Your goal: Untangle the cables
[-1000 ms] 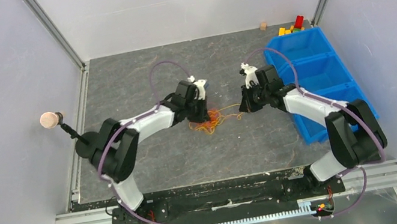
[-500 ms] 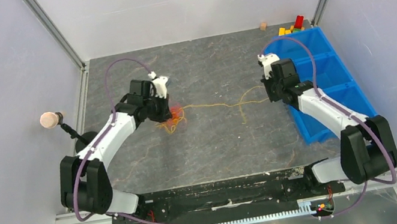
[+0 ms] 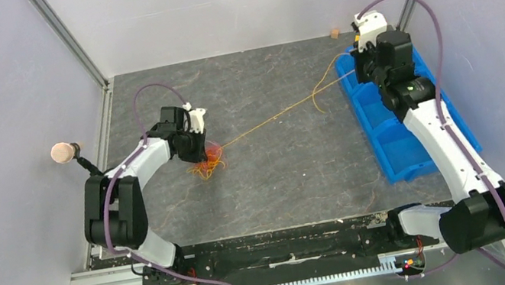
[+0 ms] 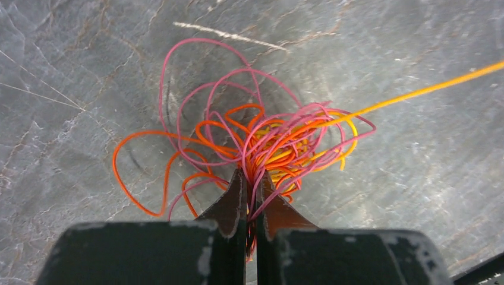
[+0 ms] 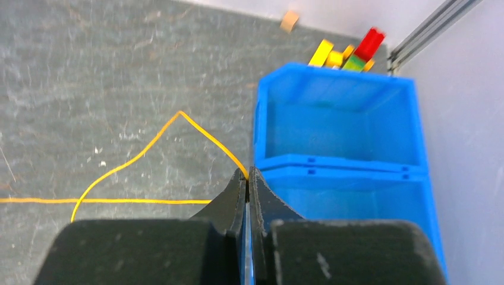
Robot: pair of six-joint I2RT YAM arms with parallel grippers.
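Note:
Next, my right gripper releases the yellow cable, which runs taut from the tangle to it above the blue bin, and then retakes it beside the tangle (image 4: 352,115).
A tangle of thin cables (image 3: 207,159) in orange, pink-red and yellow lies left of the table's middle; it fills the left wrist view (image 4: 261,142). My left gripper (image 3: 194,151) (image 4: 252,176) is shut on strands at the near side of the tangle. One yellow cable (image 3: 276,115) runs taut from the tangle to the right, also visible in the left wrist view (image 4: 428,89). My right gripper (image 3: 363,68) (image 5: 246,174) is shut on this yellow cable (image 5: 208,138), held above the edge of the blue bin. A loose yellow loop hangs left of it.
A blue three-part bin (image 3: 415,111) (image 5: 339,113) stands at the right. Coloured blocks (image 5: 345,53) and a small wooden cube (image 3: 334,33) lie by the far right corner. A microphone on a stand (image 3: 64,152) is at the left wall.
My right gripper has pulled the yellow cable up and to the far right, over the bin; the cable has drawn out straight. My left gripper has dragged the tangle left.

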